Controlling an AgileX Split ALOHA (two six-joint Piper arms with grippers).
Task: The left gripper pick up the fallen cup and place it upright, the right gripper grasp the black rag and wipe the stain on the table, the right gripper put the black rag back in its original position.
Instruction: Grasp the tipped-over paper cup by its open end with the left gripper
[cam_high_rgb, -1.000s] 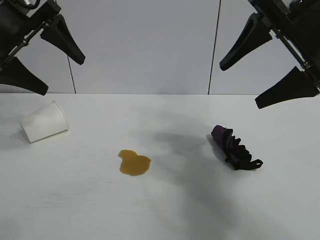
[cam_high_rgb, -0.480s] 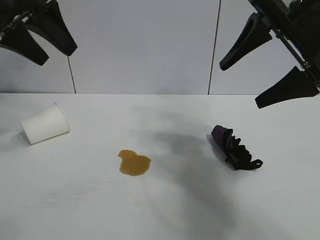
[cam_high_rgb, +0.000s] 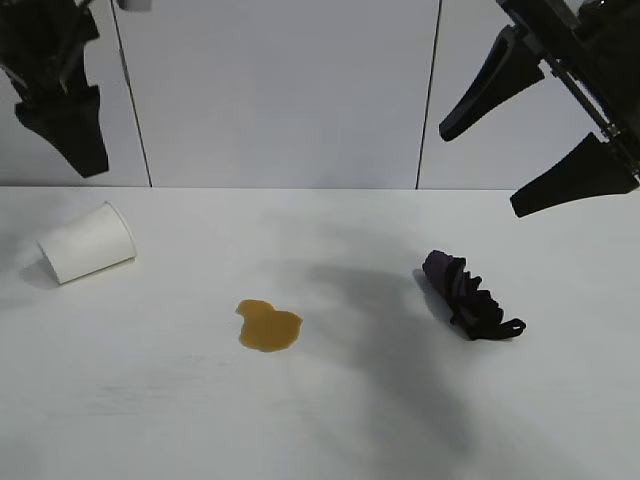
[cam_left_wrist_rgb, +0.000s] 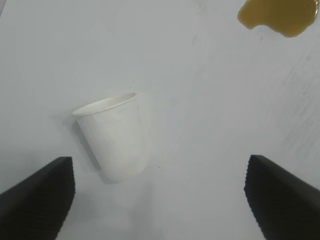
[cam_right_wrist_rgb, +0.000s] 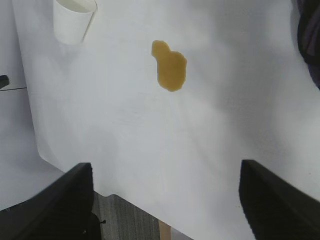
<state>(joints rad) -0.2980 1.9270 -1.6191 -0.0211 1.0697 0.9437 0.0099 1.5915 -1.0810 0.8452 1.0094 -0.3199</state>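
Next, my left gripper goes to the fallen white cup and closes around its sides (cam_high_rgb: 110, 238) (cam_left_wrist_rgb: 111, 117) near the cup's rim.
The white cup (cam_high_rgb: 88, 256) lies on its side at the table's (cam_high_rgb: 330, 420) far left, rim toward the middle. My left gripper (cam_high_rgb: 75, 150) hangs open in the air above it, fingers pointing down. In the left wrist view the cup (cam_left_wrist_rgb: 116, 140) lies beyond the wide-open left gripper (cam_left_wrist_rgb: 160, 200), apart from both fingers. The amber stain (cam_high_rgb: 268, 327) sits mid-table. The black rag (cam_high_rgb: 468, 293) lies bunched to its right. High at the right, my right gripper (cam_high_rgb: 480, 172) stands open and empty. The right wrist view shows the cup (cam_right_wrist_rgb: 74, 20), the stain (cam_right_wrist_rgb: 171, 67) and the rag's edge (cam_right_wrist_rgb: 310, 40).
A grey panelled wall (cam_high_rgb: 290, 90) stands behind the table. In the right wrist view the table's edge (cam_right_wrist_rgb: 125, 195) runs close past the right gripper's fingers (cam_right_wrist_rgb: 65, 200), with grey floor (cam_right_wrist_rgb: 130, 220) beyond it.
The left gripper has turned from a spread sideways pose to hanging fingers-down above the cup. The right gripper, cup, stain and rag have not moved.
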